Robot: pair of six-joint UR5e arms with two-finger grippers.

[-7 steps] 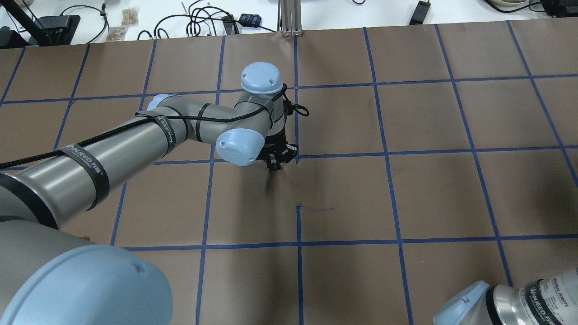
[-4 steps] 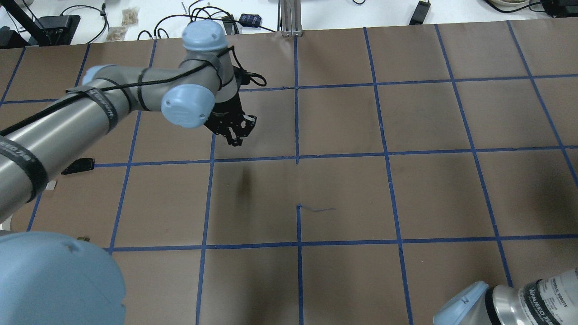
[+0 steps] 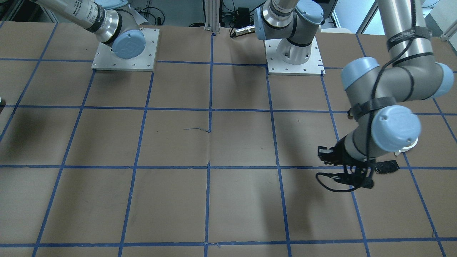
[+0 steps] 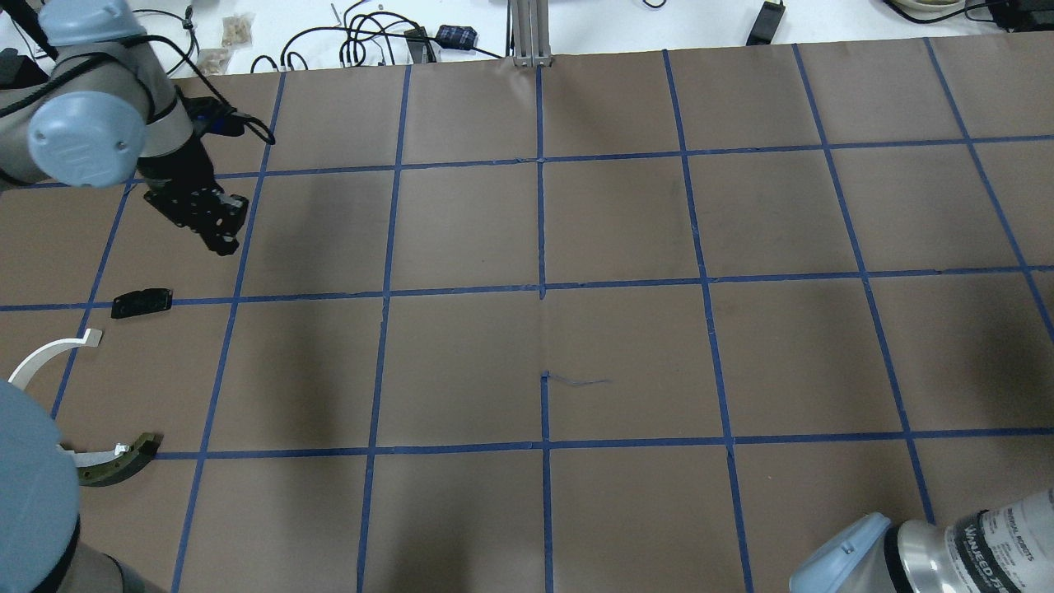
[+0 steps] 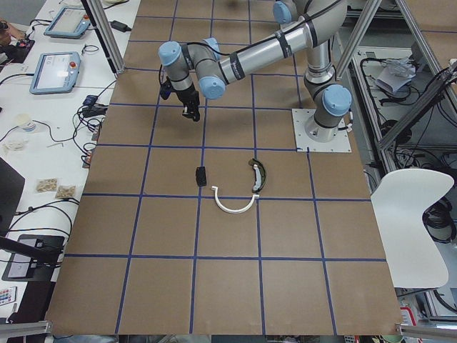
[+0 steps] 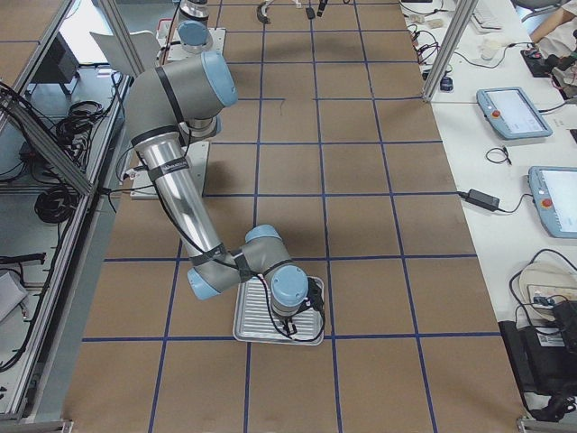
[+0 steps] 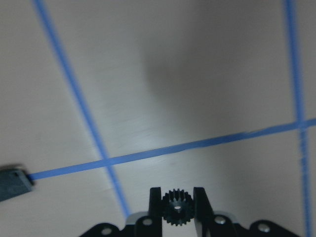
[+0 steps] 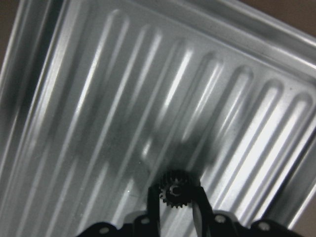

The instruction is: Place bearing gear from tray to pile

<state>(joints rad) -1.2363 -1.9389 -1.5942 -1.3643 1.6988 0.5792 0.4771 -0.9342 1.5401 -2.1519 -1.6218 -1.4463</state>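
My left gripper will release the bearing gear on the table [image 3: 385,144], in the spot between the black plate and the dark curved piece. The gear is now held above bare table, still away from that pile.
My left gripper [image 4: 224,241] is shut on a small black bearing gear [image 7: 177,209] and holds it above the brown table at the far left. The pile lies below it in the overhead view: a small black plate [image 4: 142,302], a thin white half-ring arc [image 4: 45,354] and a dark curved piece with olive and white edges [image 4: 123,464]. The plate also shows at the left edge of the left wrist view [image 7: 12,181]. My right gripper [image 8: 175,191] is shut on another black gear [image 8: 173,190] just over the ribbed metal tray [image 8: 148,89].
The tray [image 6: 257,316] sits at the table's right end, under my right arm. Blue tape lines grid the brown table [image 4: 626,354]. Cables and small boxes [image 4: 370,37] lie beyond the far edge. Both arm bases [image 3: 292,53] stand at the robot's side.
My left arm has swung from the table's middle to the far left, carrying its gripper along. The pile's parts, hidden under the arm before, now show.
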